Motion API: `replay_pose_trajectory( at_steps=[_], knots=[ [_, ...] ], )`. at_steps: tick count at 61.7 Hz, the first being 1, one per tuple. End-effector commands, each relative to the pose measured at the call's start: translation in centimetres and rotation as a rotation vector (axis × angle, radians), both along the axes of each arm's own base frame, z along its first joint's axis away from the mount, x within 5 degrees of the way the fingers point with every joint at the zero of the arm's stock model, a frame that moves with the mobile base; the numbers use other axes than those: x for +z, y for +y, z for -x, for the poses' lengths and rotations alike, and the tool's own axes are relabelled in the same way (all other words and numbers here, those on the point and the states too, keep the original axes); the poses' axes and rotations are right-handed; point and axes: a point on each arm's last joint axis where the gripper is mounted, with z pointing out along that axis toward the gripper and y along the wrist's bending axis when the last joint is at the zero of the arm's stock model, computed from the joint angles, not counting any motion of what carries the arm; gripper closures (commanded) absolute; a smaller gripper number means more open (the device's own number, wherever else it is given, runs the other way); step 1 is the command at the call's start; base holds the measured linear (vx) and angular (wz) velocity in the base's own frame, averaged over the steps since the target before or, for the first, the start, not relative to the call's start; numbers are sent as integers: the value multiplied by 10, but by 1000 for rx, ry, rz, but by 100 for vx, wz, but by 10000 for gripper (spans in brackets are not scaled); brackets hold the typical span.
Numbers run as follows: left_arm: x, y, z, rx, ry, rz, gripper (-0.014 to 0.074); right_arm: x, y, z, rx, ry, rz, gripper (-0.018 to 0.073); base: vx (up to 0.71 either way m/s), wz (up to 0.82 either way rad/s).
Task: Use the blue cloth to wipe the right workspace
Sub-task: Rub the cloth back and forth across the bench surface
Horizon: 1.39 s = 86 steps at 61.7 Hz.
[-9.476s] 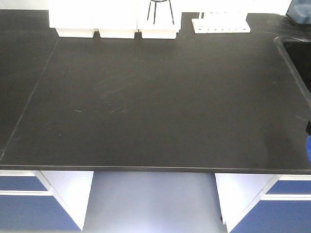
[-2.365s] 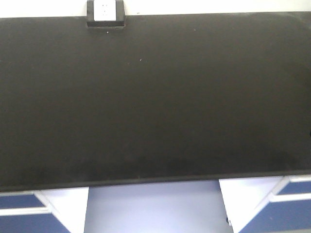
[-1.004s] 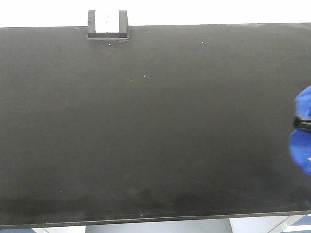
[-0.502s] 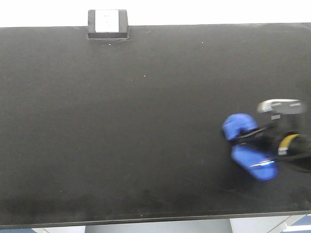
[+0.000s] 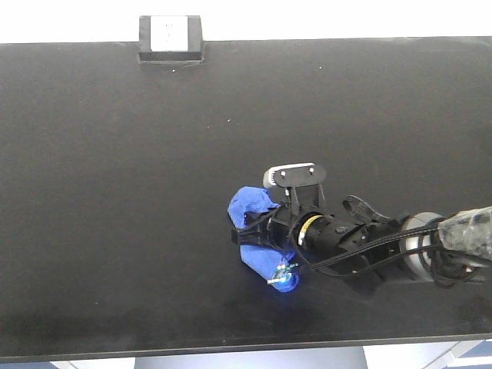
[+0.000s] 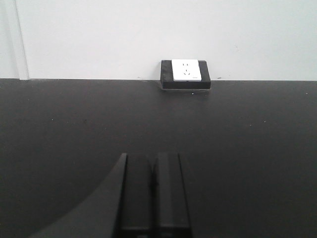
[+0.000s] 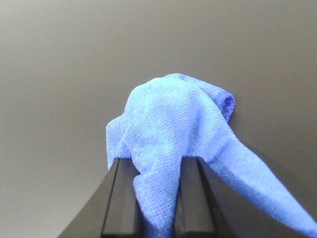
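My right gripper should put the blue cloth down on the black worktop [image 5: 344, 224] under that gripper's own wrist, farther to the right.
The blue cloth [image 5: 254, 207] is bunched on the black worktop [image 5: 123, 192], a little right of centre in the front view. My right gripper [image 5: 240, 235] is shut on the blue cloth, reaching in from the right edge. In the right wrist view the cloth [image 7: 173, 124] bulges out ahead of the two black fingers [image 7: 190, 198], with a tail trailing to the lower right. My left gripper [image 6: 152, 163] shows only in the left wrist view; its fingers are pressed together with nothing between them, above the black worktop [image 6: 247, 148].
A white wall socket in a black housing [image 5: 170, 38] sits at the worktop's back edge, left of centre; it also shows in the left wrist view [image 6: 185, 74]. A white wall [image 6: 99, 34] rises behind. The worktop's front edge [image 5: 231, 350] runs along the bottom.
My right arm has swept the cloth leftwards across the worktop, from the right edge to near the centre. Before that the camera view shifted to a different stretch of the bench.
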Motion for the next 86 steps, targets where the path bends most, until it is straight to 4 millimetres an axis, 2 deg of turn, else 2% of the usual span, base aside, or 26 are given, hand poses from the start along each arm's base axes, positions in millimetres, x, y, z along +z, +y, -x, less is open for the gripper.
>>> replay_pose_trajectory(
  at_steps=[1, 5, 16, 26, 32, 39, 46, 51, 62, 68, 74, 86],
  knots=[
    [-2, -1, 0, -16, -68, 9, 602, 12, -9, -11, -88, -49, -3, 555, 0, 0],
    [-2, -1, 0, -16, -68, 9, 602, 9, -26, -17, -126, -59, 66, 554, 0, 0],
    [-2, -1, 0, -16, -68, 9, 602, 1, -93, -25, -307, -19, 204, 550, 0, 0],
    [-2, -1, 0, -16, -68, 9, 602, 2, -164, -19, -427, -16, 355, 550, 0, 0],
    [-2, -1, 0, -16, -68, 9, 602, 3, -198, -11, -521, 5, 386, 550, 0, 0],
    [-2, -1, 0, -16, -68, 9, 602, 5, -218, -7, -596, 26, 382, 550, 0, 0],
    [-2, -1, 0, -16, -68, 9, 602, 7, -212, -8, -549, 8, 390, 550, 0, 0],
    [-2, -1, 0, -16, -68, 9, 602, 7, -195, -9, -451, -3, 400, 550, 0, 0],
    [-2, -1, 0, -16, -68, 9, 602, 9, -131, -4, -223, -78, 331, 547, 0, 0],
    [-2, -1, 0, -16, -68, 9, 602, 16, -99, 0, -129, -184, 293, 545, 0, 0],
    [-2, -1, 0, -16, -68, 9, 602, 21, -88, 3, -138, -229, 255, 533, 0, 0],
    [-2, -1, 0, -16, -68, 9, 602, 30, -88, 5, -157, -233, 234, 444, 0, 0]
  ],
)
